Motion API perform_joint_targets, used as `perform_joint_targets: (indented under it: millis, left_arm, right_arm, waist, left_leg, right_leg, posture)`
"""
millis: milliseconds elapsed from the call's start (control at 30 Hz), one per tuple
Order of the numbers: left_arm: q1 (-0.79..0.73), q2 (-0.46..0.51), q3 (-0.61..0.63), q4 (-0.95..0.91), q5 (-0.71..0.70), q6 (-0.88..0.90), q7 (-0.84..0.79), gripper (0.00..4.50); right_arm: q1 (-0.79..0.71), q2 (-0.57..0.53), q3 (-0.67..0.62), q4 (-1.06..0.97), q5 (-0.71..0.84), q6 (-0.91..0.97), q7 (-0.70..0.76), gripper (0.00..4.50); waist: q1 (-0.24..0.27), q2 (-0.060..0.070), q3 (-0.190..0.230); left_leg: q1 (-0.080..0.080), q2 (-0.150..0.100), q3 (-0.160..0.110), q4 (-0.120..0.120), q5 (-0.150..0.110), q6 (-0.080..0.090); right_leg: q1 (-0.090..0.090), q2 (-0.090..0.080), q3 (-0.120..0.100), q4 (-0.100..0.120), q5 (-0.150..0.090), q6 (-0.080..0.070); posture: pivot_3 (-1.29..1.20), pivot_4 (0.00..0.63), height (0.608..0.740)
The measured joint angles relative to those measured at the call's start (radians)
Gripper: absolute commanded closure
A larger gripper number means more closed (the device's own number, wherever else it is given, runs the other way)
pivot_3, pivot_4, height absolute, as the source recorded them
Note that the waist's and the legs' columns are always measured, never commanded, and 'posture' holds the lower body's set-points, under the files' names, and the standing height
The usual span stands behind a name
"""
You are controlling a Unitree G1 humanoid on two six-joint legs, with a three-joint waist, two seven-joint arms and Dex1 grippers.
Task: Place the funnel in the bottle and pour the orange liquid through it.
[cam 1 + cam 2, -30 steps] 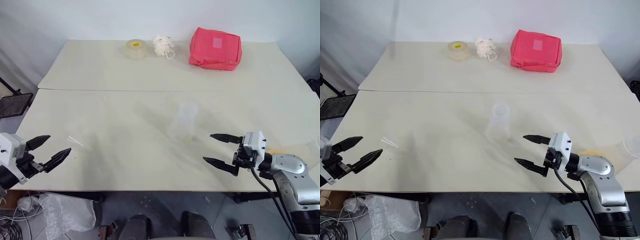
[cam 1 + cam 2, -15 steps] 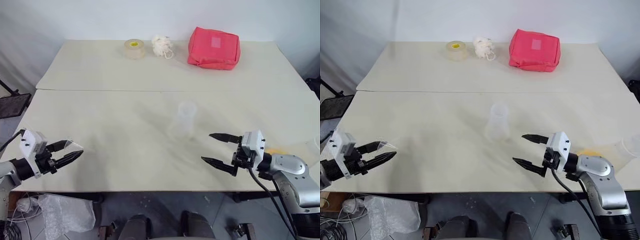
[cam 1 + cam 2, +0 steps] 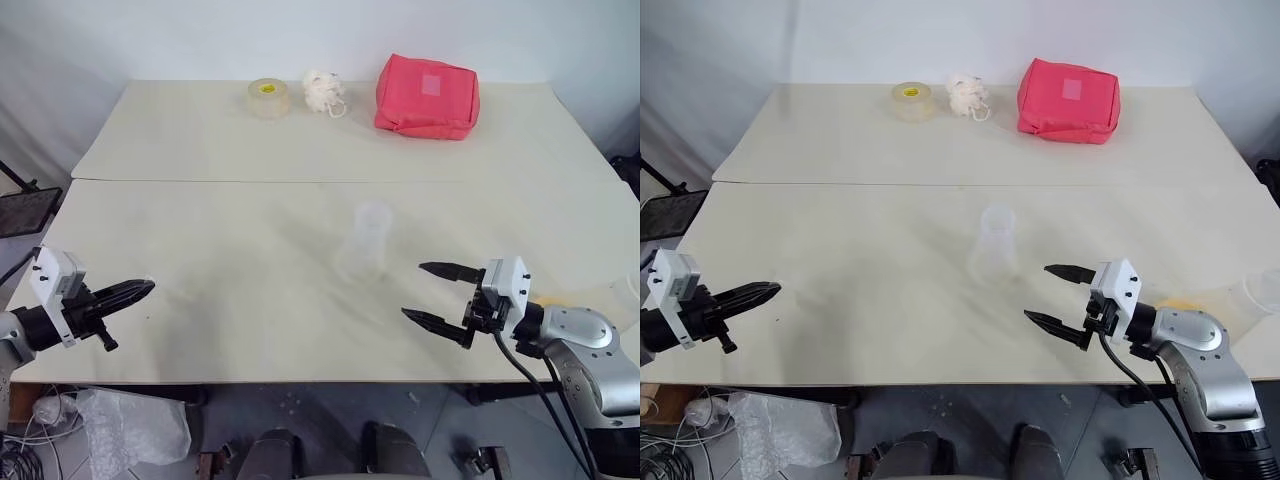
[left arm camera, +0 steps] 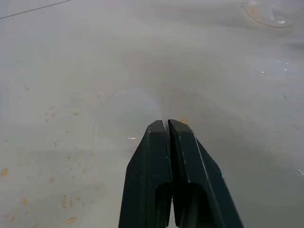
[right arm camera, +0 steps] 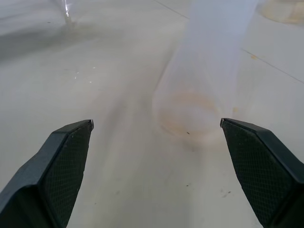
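Next, my left gripper lets go of the funnel in the opening of the clear bottle [image 3: 374,211] that stands in the middle of the table.
The bottle [image 3: 368,240] is a clear flask standing upright mid-table; in the right wrist view it [image 5: 204,90] rises just beyond my fingers. My right gripper [image 3: 412,290] hangs open just in front and to the right of it, holding nothing. At the table's left front, my left gripper [image 3: 138,291] is shut, and the faint clear funnel [image 4: 118,118] lies right at its tips with the rim pinched between them. The orange liquid [image 3: 1182,303] shows as a small yellow-orange pool beside my right forearm, inside a clear container [image 3: 1258,290] at the right edge.
Along the far edge sit a yellowish tape roll [image 3: 268,96], a white fluffy ball [image 3: 325,92] and a red pouch [image 3: 428,96]. A seam [image 3: 300,182] runs across between the two tabletops. A black stand [image 3: 25,208] is off the table's left side.
My left gripper went from wide open to shut while edging in on the funnel. The right gripper stayed open in place.
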Motion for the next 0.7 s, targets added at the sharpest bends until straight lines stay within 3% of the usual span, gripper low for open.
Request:
perform_joint_targets:
  millis: [167,367,700]
  left_arm:
    - [-0.121,0.006,-0.017,-0.001,-0.008,-0.005,-0.027,4.48]
    - [-0.467,-0.004,-0.176,0.035,0.006,-0.034,-0.057,4.48]
    - [-1.008,-0.242,-0.453,0.413,0.108,-0.295,-0.27,4.48]
  right_arm:
    - [-0.009,0.0,-0.002,0.0,0.003,0.0,-0.005,0.0]
    - [-0.027,0.0,-0.017,-0.003,0.017,0.002,-0.012,0.0]
    - [0.002,0.015,-0.055,-0.066,0.068,0.005,-0.043,0.0]
  waist:
    - [0.008,-0.001,0.0]
    - [0.005,-0.001,0.001]
    - [0.006,-0.005,0.003]
  left_leg:
    - [-0.001,0.0,-0.001,0.001,0.0,0.0]
    - [-0.001,-0.002,0.0,0.001,0.0,0.0]
    - [-0.004,-0.002,0.01,0.002,0.0,0.0]
  right_leg:
    - [0.0,0.0,0.0,0.0,0.0,0.0]
    - [0.0,0.0,-0.001,0.001,0.0,0.0]
    - [-0.001,0.005,-0.006,0.0,0.0,0.001]
  posture:
    - [0.0,0.15,0.74]
    - [0.0,0.15,0.74]
    - [0.0,0.15,0.74]
